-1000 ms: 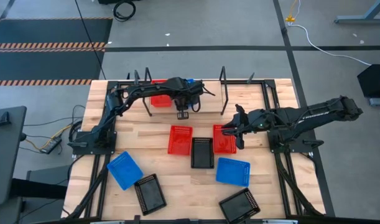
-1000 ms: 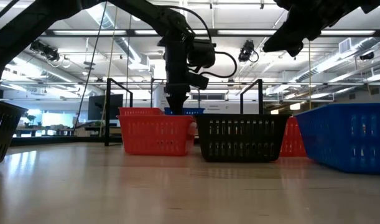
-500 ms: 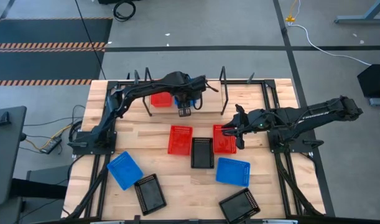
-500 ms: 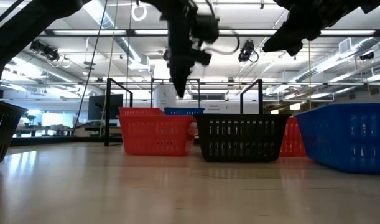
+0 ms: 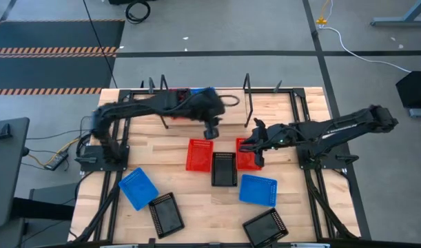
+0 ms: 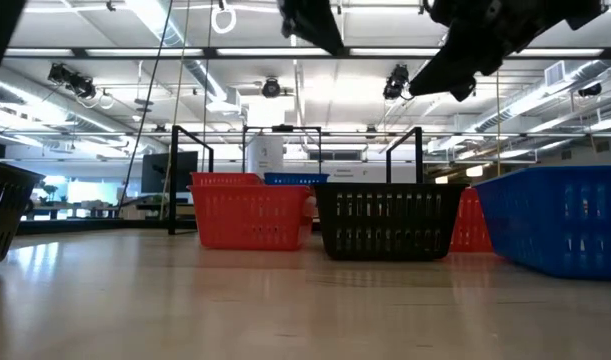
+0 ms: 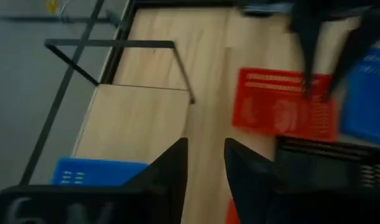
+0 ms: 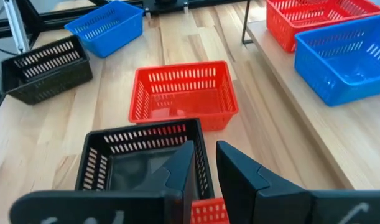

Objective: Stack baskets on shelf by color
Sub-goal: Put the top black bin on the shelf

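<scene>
The robot's right gripper should next move to the near short rim (image 5: 224, 185) (image 8: 83, 160) of the black basket between the two red baskets and close there.
The shelf (image 5: 232, 110) stands at the table's far side, with a red basket (image 8: 320, 12) and a blue basket (image 8: 351, 56) resting on its board. On the table lie two red baskets (image 5: 200, 155) (image 5: 248, 157), a black basket (image 5: 224, 169) between them, two blue baskets (image 5: 258, 189) (image 5: 138, 187) and two more black baskets (image 5: 165, 213) (image 5: 265, 227). My left gripper (image 5: 210, 129) is high above the table, just in front of the shelf, open by a narrow gap and empty. My right gripper (image 5: 255, 148) hovers over the right red basket, narrowly open and empty.
Black wire uprights (image 5: 248, 103) stand at the shelf's ends. Black arm frames run along the table's left and right sides. There is bare wood (image 5: 148, 148) at the left middle of the table and along the near edge between the black baskets.
My left gripper has gone up from the shelf, rising out of the top of the low view, and a little toward the table's right and near edges. My right gripper has shifted slightly toward the table's left. No basket has moved.
</scene>
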{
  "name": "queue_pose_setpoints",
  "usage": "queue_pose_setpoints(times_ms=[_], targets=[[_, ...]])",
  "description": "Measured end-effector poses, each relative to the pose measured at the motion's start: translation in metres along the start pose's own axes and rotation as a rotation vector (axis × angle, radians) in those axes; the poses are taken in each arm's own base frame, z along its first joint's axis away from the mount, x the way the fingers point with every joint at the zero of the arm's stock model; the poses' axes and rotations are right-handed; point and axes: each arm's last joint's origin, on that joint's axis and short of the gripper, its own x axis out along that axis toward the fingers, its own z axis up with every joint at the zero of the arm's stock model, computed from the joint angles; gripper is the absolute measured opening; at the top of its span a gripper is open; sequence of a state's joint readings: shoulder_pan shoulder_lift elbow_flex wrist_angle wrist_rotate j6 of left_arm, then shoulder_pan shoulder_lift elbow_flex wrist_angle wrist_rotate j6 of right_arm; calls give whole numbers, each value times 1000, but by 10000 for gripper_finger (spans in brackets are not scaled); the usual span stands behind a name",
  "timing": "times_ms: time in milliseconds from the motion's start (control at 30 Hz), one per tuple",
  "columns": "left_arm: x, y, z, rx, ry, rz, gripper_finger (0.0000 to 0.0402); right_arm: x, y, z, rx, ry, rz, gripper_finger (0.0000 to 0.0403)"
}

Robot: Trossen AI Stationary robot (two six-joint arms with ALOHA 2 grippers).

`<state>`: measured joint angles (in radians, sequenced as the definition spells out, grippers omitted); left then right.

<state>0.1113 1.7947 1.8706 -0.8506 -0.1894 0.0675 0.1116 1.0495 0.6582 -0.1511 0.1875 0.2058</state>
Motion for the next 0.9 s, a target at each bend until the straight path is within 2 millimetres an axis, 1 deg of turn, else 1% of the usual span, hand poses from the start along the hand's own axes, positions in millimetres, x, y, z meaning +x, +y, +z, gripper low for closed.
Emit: queue_pose_setpoints(times_ms=[33,100,200,267,333,433,500,533,567,633,667,733,767,833,900], targets=[[-5,-5,-6,-8,-44,-6,110,3,1,1,-1,-7,2,75],[-8,-14,-26,-22,-105,-18,110,8,2,0,-21,-9,6,75],[-17,-23,-55,-58,-224,-39,110,15,5,4,-52,-59,18,75],[-30,-27,-71,-68,-305,-56,110,19,6,9,-92,-110,25,75],[-43,-30,-82,-76,-384,-68,110,23,8,14,-132,-177,31,75],[-51,-35,-104,-79,-431,-72,110,28,10,22,-141,-264,36,75],[-52,-37,-121,-82,-457,-70,110,34,11,25,-133,-294,37,75],[-53,-37,-127,-92,-495,-69,110,37,11,26,-130,-286,38,75],[-52,-38,-136,-98,-502,-71,110,41,12,25,-128,-264,42,75],[-50,-37,-149,-120,-535,-71,110,49,15,31,-103,-250,58,75],[-49,-37,-156,-124,-538,-70,110,53,17,31,-100,-214,58,75],[-53,-34,-160,-142,-598,-65,110,63,21,39,-103,-161,55,75],[-55,-33,-165,-140,-594,-61,110,67,22,41,-112,-103,50,75],[-65,-28,-160,-146,-654,-50,110,72,26,53,-124,-16,37,75],[-67,-27,-163,-133,-644,-40,110,76,29,67,-130,60,26,75]])
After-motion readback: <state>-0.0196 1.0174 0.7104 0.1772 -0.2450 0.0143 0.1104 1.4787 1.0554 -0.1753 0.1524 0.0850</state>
